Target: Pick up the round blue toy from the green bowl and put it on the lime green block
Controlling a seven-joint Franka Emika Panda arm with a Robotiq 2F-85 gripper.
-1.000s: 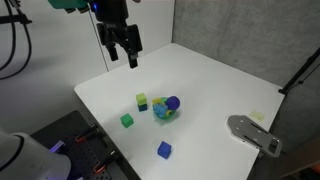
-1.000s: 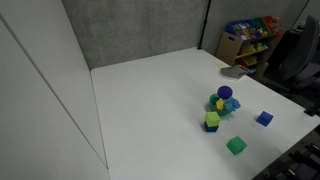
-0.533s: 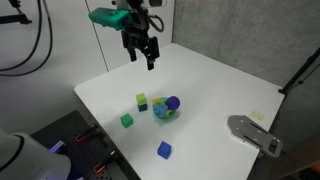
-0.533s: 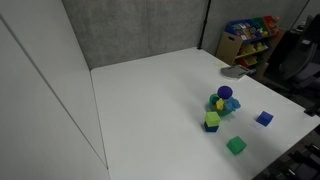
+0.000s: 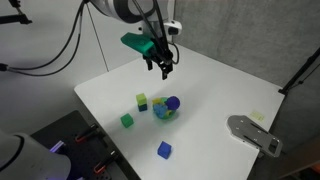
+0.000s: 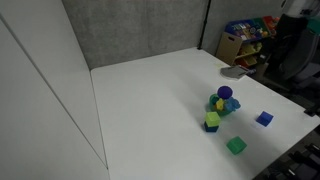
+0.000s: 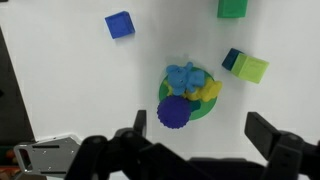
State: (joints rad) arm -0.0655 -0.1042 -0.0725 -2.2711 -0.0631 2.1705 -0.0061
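My gripper should next move down to the round purple toy on the edge of the green bowl and close around the toy's sides [image 5: 173,103] [image 7: 174,112].
The round purple toy [image 5: 172,103] [image 6: 225,92] [image 7: 178,112] rests on the edge of the green bowl [image 5: 163,114] [image 6: 221,105] [image 7: 196,107], next to light blue and yellow pieces. The lime green block [image 5: 142,101] [image 6: 212,121] [image 7: 252,69] stands just beside the bowl, with a small dark blue piece touching it. My gripper [image 5: 163,68] [image 7: 200,128] hangs open and empty well above the table, over the area behind the bowl. In the wrist view the toy lies near one finger.
A darker green cube [image 5: 127,120] [image 6: 236,146] [image 7: 233,8] and a blue cube [image 5: 164,149] [image 6: 264,118] [image 7: 120,25] lie apart on the white table [image 5: 210,80]. A grey flat object [image 5: 255,134] [image 7: 45,155] sits at the table's edge.
The arm has swung in over the table toward the bowl, and the gripper has come lower. The toys and blocks have not moved.
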